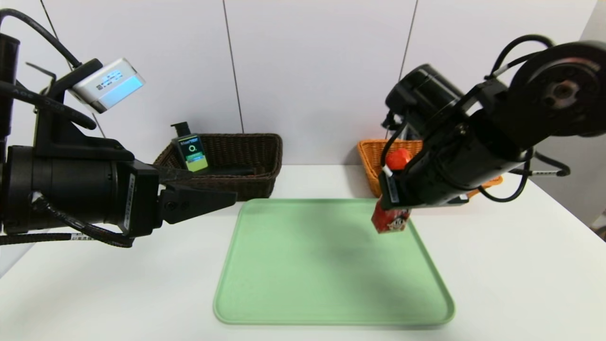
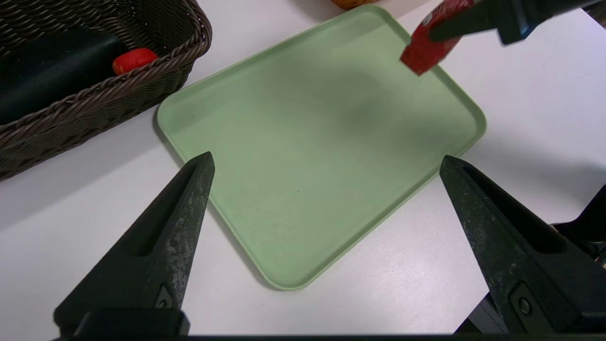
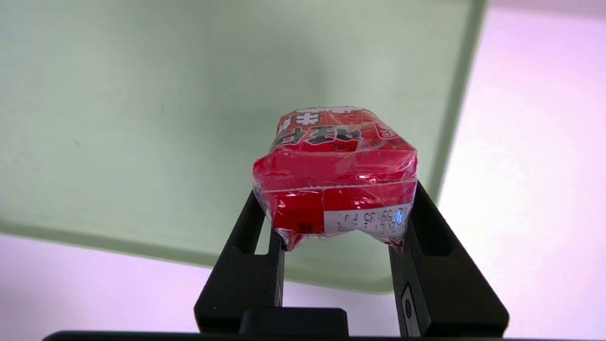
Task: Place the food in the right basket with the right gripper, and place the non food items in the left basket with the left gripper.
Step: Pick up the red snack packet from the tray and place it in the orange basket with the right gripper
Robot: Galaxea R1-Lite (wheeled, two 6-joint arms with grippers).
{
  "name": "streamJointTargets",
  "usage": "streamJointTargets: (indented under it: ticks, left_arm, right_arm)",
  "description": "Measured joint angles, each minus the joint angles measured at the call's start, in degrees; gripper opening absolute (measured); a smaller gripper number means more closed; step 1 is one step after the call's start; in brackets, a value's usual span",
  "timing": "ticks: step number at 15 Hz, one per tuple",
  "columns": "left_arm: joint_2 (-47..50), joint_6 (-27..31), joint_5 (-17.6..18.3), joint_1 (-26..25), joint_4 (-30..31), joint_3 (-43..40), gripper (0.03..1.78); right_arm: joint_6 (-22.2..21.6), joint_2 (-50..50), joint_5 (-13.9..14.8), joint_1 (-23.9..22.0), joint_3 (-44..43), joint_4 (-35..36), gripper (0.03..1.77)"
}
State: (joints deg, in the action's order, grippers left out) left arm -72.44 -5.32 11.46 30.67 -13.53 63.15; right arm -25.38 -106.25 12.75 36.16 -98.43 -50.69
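Observation:
Next, I let go of the small red drink carton with my right gripper in the orange basket (image 1: 440,169), close beside the red apple.
My right gripper (image 3: 338,194) is shut on the small red drink carton (image 3: 336,175), holding it above the near right corner of the green tray (image 1: 331,265). In the head view the carton (image 1: 390,221) hangs below the right arm. A red apple (image 1: 397,158) lies in the orange basket (image 1: 369,156) behind it. The dark brown basket (image 1: 246,147) holds the pump bottle (image 1: 191,151), a smooth dark object (image 2: 52,66) and the red duck (image 2: 134,60). My left gripper (image 2: 326,160) hovers open and empty over the tray's near left corner.
The tray's surface is bare under the carton. White table (image 1: 511,274) lies around the tray, and a white wall stands right behind both baskets. The right arm's bulk hides most of the orange basket in the head view.

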Motion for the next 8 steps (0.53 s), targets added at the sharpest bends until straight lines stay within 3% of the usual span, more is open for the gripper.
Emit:
streamJointTargets:
  ticks: [3,5,8]
  left_arm:
    - [-0.05,0.02,0.06,0.0,-0.02,0.05,1.69]
    - [-0.2,0.06,0.06,0.0,0.04,0.07,1.69]
    - [-0.39,0.09,0.09,0.0,0.94,0.2,1.69]
  right_arm:
    - [0.96,2.34,4.11,-4.0,-4.46,0.33,0.62]
    - [2.36,2.76,4.67,-6.64,-7.39,1.27,0.61]
    - [4.11,1.68,4.63,-9.42,-8.9,8.19,0.61]
